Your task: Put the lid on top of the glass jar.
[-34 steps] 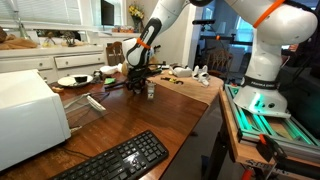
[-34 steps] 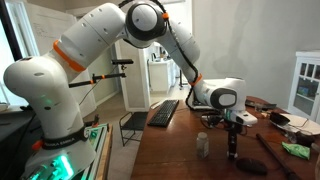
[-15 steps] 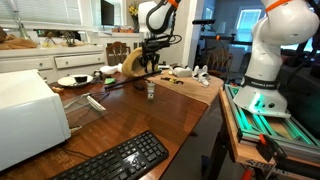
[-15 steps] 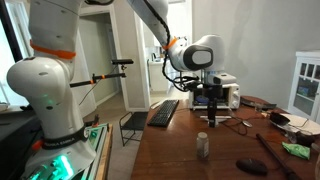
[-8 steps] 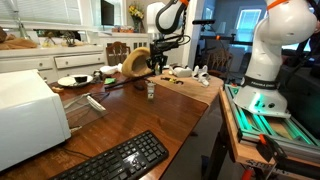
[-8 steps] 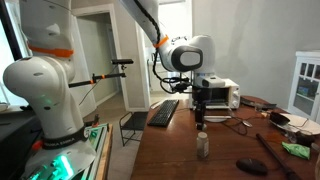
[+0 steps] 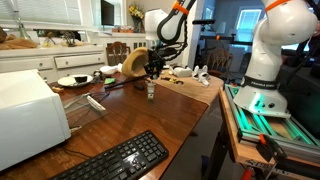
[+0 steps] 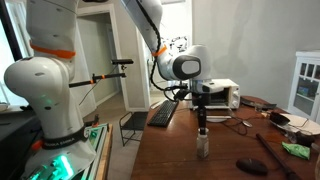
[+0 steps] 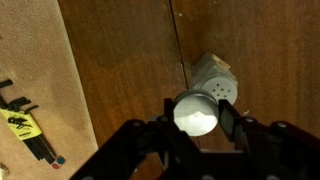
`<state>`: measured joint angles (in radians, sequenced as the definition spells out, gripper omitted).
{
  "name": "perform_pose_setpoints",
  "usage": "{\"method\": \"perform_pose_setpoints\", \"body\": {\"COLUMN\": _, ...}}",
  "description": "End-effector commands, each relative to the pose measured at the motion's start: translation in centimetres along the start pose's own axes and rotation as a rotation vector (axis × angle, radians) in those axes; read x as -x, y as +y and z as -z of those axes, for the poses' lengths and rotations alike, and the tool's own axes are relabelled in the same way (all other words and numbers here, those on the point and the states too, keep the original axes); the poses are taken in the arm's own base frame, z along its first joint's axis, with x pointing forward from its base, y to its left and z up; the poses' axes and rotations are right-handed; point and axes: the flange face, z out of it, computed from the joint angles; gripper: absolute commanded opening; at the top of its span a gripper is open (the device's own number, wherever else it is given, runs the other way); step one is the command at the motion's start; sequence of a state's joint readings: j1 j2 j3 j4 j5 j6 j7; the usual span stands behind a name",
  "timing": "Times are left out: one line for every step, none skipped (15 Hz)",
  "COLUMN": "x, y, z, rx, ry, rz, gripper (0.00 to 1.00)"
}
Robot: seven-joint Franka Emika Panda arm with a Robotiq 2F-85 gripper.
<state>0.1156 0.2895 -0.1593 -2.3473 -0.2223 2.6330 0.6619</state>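
Observation:
Next, my gripper lets go of the lid on the pale dotted top of the glass jar (image 7: 151, 83) (image 9: 221, 90) that stands on the wooden table.
The small glass jar (image 7: 150, 91) stands upright on the wooden table (image 7: 170, 120); it also shows in an exterior view (image 8: 203, 146). My gripper (image 7: 150, 73) hangs straight above it, a short gap over its top (image 8: 203, 120). In the wrist view the gripper (image 9: 196, 115) is shut on a round pale lid (image 9: 195, 112), held flat between the two fingers. The jar (image 9: 222, 75), with a pale dotted top, shows just beyond the lid and is partly covered by it.
A tan wooden bowl (image 7: 133, 62) leans behind the jar. A plate (image 7: 72, 80), a white appliance (image 7: 28, 115) and a keyboard (image 7: 120, 160) lie nearer. A dark computer mouse (image 8: 250, 166) and a long dark tool (image 8: 268, 150) lie beside the jar. Black tools (image 9: 25, 125) lie at the table edge.
My gripper, which rose from the table with the lid, has moved over and come down to just above the jar. The jar has not moved.

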Motion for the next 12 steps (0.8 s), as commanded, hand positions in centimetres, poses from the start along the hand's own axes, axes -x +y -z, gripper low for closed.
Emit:
{"method": "perform_pose_setpoints", "body": {"x": -0.1, "y": -1.3, "z": -1.1, "rx": -0.008, "ry": 0.022, "rz": 0.027, "gripper": 0.25}}
{"method": "perform_pose_setpoints", "body": {"x": -0.1, "y": -1.5, "z": -1.2, "rx": -0.011, "ry": 0.024, "rz": 0.033, "gripper": 0.25}}
{"method": "perform_pose_setpoints", "body": {"x": -0.2, "y": -1.7, "z": -1.4, "rx": -0.019, "ry": 0.025, "rz": 0.036, "gripper": 0.25}}
{"method": "perform_pose_setpoints", "body": {"x": -0.3, "y": -1.8, "z": -1.5, "rx": -0.026, "ry": 0.028, "rz": 0.038, "gripper": 0.25}}
{"method": "perform_pose_setpoints", "body": {"x": -0.3, "y": -1.9, "z": -1.7, "rx": -0.034, "ry": 0.028, "rz": 0.043, "gripper": 0.25}}
{"method": "perform_pose_setpoints", "body": {"x": -0.3, "y": -2.0, "z": -1.9, "rx": -0.04, "ry": 0.031, "rz": 0.049, "gripper": 0.25}}
{"method": "perform_pose_setpoints", "body": {"x": -0.3, "y": -2.1, "z": -2.0, "rx": -0.046, "ry": 0.028, "rz": 0.056, "gripper": 0.25}}
{"method": "perform_pose_setpoints", "body": {"x": -0.3, "y": -2.3, "z": -2.1, "rx": -0.052, "ry": 0.028, "rz": 0.059, "gripper": 0.25}}
{"method": "perform_pose_setpoints", "body": {"x": -0.3, "y": -2.4, "z": -2.2, "rx": -0.055, "ry": 0.028, "rz": 0.065, "gripper": 0.25}}
{"method": "perform_pose_setpoints", "body": {"x": -0.3, "y": -2.5, "z": -2.2, "rx": -0.058, "ry": 0.029, "rz": 0.072, "gripper": 0.25}}
{"method": "perform_pose_setpoints", "body": {"x": -0.3, "y": -2.7, "z": -2.3, "rx": -0.061, "ry": 0.028, "rz": 0.078, "gripper": 0.25}}
{"method": "perform_pose_setpoints", "body": {"x": -0.3, "y": -2.8, "z": -2.3, "rx": -0.066, "ry": 0.028, "rz": 0.083, "gripper": 0.25}}
